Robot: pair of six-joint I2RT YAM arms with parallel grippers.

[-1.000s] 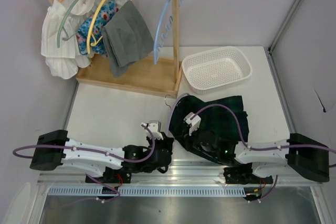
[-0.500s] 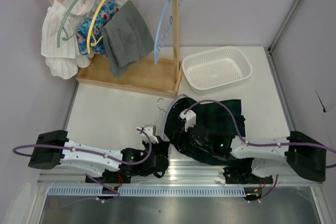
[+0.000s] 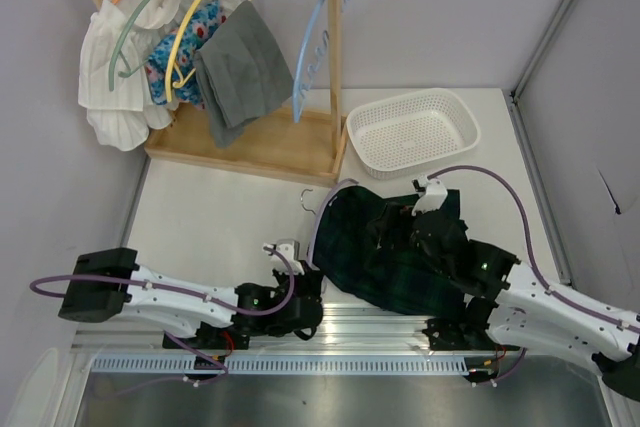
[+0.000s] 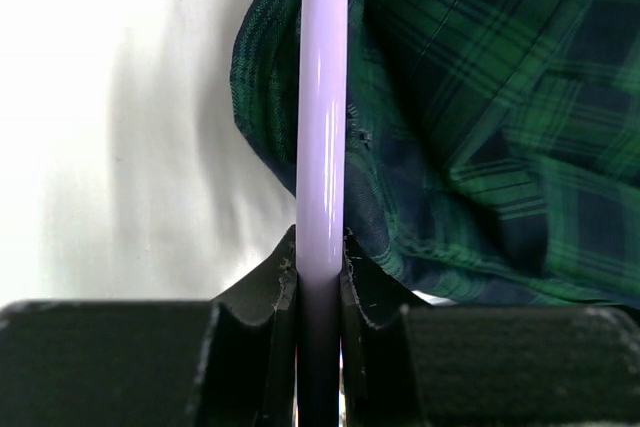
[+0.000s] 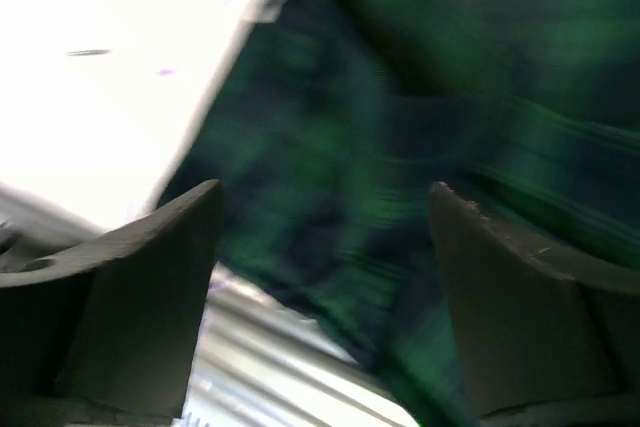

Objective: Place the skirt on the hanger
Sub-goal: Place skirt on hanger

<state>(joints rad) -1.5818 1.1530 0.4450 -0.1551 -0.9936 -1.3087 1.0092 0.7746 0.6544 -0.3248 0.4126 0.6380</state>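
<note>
Next, my right gripper moves in and pinches the cloth (image 3: 333,247) close to my left gripper, as the skirt's edge lies loose beside the lilac hanger's arm.
The dark green plaid skirt (image 3: 400,252) lies crumpled on the table between the arms. A lilac hanger (image 3: 318,219) shows its hook and one curved arm at the skirt's left edge; the rest is under the cloth. My left gripper (image 3: 303,285) is shut on the hanger's arm. In the left wrist view the hanger (image 4: 323,97) runs straight up from my left gripper (image 4: 320,262), with the skirt (image 4: 480,97) on both sides of it. My right gripper (image 3: 398,222) hovers open above the skirt (image 5: 400,127). Nothing is between its fingers (image 5: 140,297).
A wooden clothes rack (image 3: 335,57) stands at the back left, hung with several garments and a bare blue hanger (image 3: 310,47). A white basket (image 3: 412,129) sits at the back right. A metal rail (image 3: 350,325) runs along the near table edge.
My right gripper has opened, let go of the skirt and swung back to the right. The skirt has spread further over the hanger. My left gripper has kept its hold.
</note>
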